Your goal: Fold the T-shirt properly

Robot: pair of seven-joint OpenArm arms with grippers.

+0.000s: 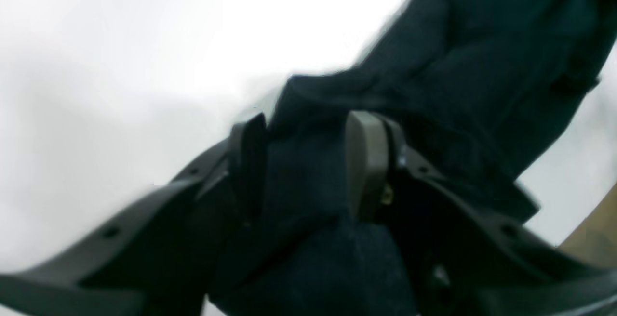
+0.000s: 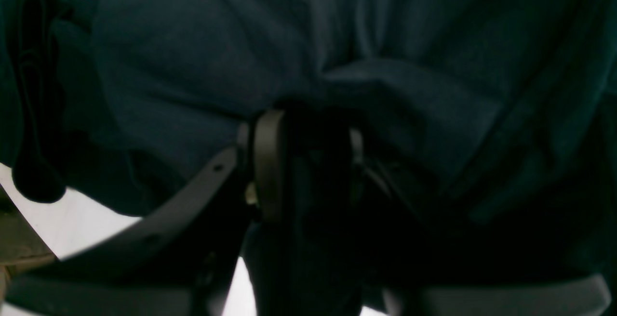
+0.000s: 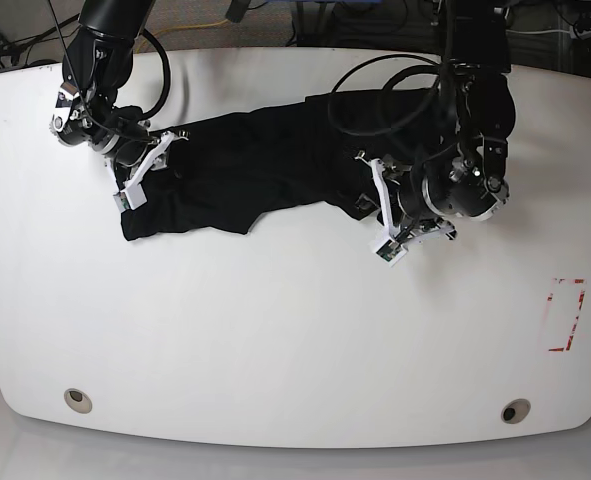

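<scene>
I will open my right gripper, back off and take the T-shirt's edge (image 3: 128,227), because it is shut on a bunched fold in from the black T-shirt's end.
The black T-shirt (image 3: 255,165) lies bunched in a long strip across the far part of the white table (image 3: 275,340). My left gripper (image 3: 372,205) is at the strip's right end. In the left wrist view its fingers (image 1: 366,162) stand apart, the gripper (image 1: 306,162) open, with T-shirt fabric (image 1: 458,65) lying loose between them. My right gripper (image 3: 147,170) is at the strip's left end. In the right wrist view its fingers are shut on a bunched fold of the T-shirt (image 2: 241,41), which fills most of that view.
A red rectangular marking (image 3: 565,315) is on the table at the right. Two round holes (image 3: 75,399) (image 3: 515,411) sit near the front edge. Cables (image 3: 395,70) loop over the table behind the left arm.
</scene>
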